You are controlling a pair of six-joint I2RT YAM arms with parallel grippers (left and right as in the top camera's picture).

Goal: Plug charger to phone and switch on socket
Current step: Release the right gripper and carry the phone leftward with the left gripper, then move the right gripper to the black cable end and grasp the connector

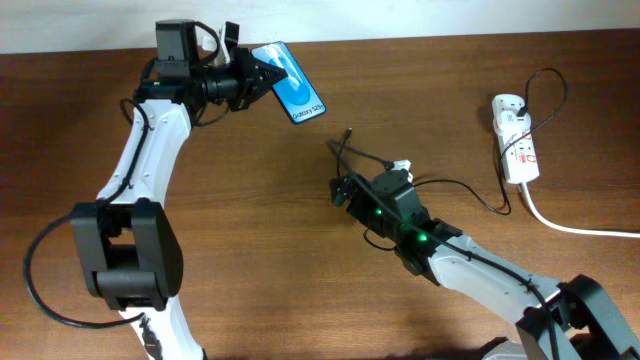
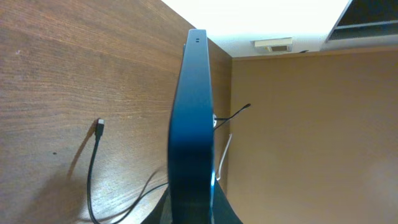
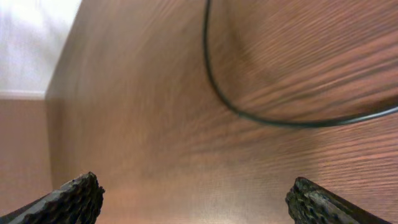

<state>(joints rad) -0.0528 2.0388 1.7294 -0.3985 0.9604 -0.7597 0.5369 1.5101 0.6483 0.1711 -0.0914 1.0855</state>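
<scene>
The loose end of the charger cable and its plug (image 1: pixel 343 147) are next for my right gripper, which should go there and close just behind the plug, leaving the metal tip free.
The phone (image 1: pixel 296 84), blue screen up, is held off the table at the back by my left gripper (image 1: pixel 262 74), which is shut on its left long edge. In the left wrist view the phone (image 2: pixel 191 130) shows edge-on between the jaws. The charger cable (image 1: pixel 470 190) runs from the socket (image 1: pixel 515 138) across the table; its plug tip (image 1: pixel 347 131) lies free on the wood, also seen in the left wrist view (image 2: pixel 99 126). My right gripper (image 1: pixel 342 190) is open and empty, low over the table just below the tip. A cable loop (image 3: pixel 249 112) lies ahead of its fingers (image 3: pixel 196 199).
The socket's thick white cord (image 1: pixel 580 228) runs off the right edge. The table's back edge meets the wall just behind the phone. The robots' own black cables hang by each arm.
</scene>
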